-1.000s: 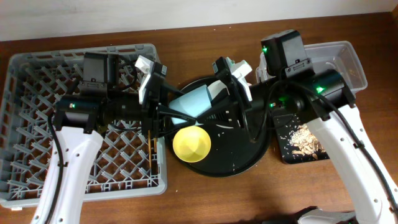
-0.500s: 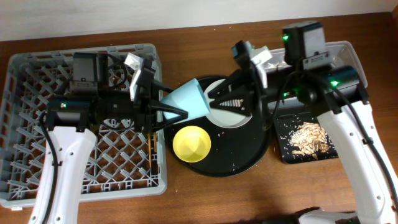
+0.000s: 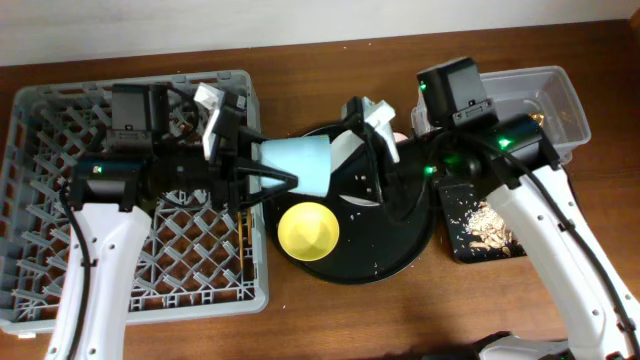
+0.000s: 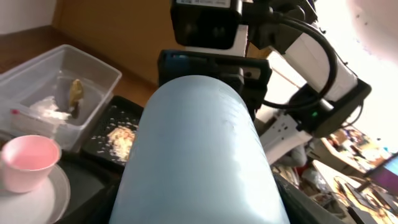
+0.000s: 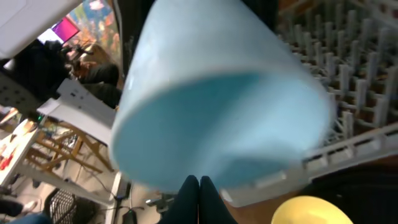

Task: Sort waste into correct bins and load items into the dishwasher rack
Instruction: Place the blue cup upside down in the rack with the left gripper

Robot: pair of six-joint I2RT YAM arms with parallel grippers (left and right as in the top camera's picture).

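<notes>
Next, my left gripper releases the light-blue cup among the grey rack's wires (image 3: 204,148) next to the far end of the chopsticks.
My left gripper (image 3: 262,172) is shut on the light-blue cup (image 3: 297,165) and holds it sideways above the left rim of the round black tray (image 3: 400,255). The cup fills the left wrist view (image 4: 199,155), its open mouth facing the right wrist view (image 5: 217,118). My right gripper (image 3: 372,170) is shut and empty, its fingertips just right of the cup's mouth. The yellow bowl (image 3: 308,230) sits on the round tray. The pink cup (image 4: 28,169) stands on the pale plate (image 4: 46,200). Thin chopsticks (image 3: 243,235) lie in the grey rack (image 3: 60,110).
The clear tub (image 3: 560,90) at the far right holds a white napkin (image 4: 46,107) and a gold-brown wrapper (image 4: 76,93). The shallow black tray (image 3: 452,215) in front of it holds beige food scraps (image 3: 488,228). The rack's pegs (image 5: 367,81) stand behind the cup.
My right gripper drew away from the cup, then moved back left. My left gripper has kept hold of the cup and tipped it more level.
</notes>
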